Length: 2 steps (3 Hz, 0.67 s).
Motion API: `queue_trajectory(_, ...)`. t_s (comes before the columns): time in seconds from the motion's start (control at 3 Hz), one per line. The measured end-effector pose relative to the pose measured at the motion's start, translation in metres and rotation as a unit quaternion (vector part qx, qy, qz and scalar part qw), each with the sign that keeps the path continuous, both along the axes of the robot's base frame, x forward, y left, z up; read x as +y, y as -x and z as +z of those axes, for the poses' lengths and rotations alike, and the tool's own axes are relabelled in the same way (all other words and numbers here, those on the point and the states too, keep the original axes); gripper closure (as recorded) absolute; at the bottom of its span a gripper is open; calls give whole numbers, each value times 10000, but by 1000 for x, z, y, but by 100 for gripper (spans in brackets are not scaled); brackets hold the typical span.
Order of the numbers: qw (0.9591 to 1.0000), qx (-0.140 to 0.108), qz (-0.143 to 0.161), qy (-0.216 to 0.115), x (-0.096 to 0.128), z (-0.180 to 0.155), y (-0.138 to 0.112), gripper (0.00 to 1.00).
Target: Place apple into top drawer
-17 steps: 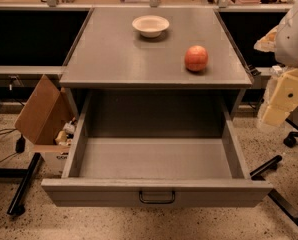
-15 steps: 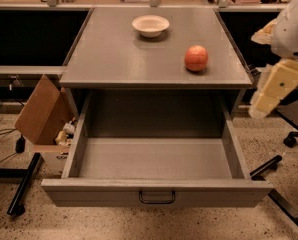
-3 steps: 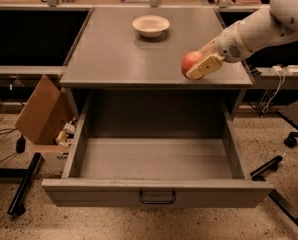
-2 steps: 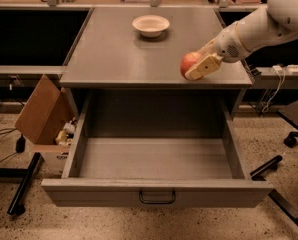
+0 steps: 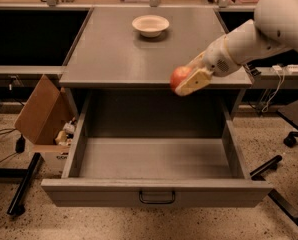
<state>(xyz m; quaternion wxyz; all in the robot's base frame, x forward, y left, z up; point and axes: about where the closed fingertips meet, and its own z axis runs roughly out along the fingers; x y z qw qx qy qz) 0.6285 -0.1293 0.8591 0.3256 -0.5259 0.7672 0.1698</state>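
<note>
Next, my gripper lets go of the apple on the bare drawer's bottom [image 5: 126,138], a bit off centre, over toward the side where the cardboard box is.
The red-orange apple [image 5: 179,76] is held in my gripper [image 5: 188,81], lifted off the cabinet top and hanging at its front edge, above the back right part of the open top drawer [image 5: 156,194]. The gripper's cream fingers are closed around the apple from the right. My white arm reaches in from the upper right. The grey drawer is pulled fully out, with its inside bare and a dark handle [image 5: 157,199] at the centre of the front panel.
A cream-white bowl [image 5: 150,25] stands at the back of the grey cabinet top [image 5: 114,54]. A cardboard box [image 5: 41,116] with clutter leans at the left of the cabinet. Black chair or stand legs [image 5: 271,166] lie on the speckled floor at right and left.
My gripper came in from the right, closed on the apple and lifted it. It has since carried it forward and left to the cabinet's front edge, over the drawer.
</note>
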Motion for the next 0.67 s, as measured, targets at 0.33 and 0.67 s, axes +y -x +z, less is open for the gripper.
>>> queue_trajectory(0.33, 9966, 658, 472, 147, 47, -67, 59, 100)
queue_trajectory(0.67, 9966, 658, 472, 147, 47, -67, 59, 100)
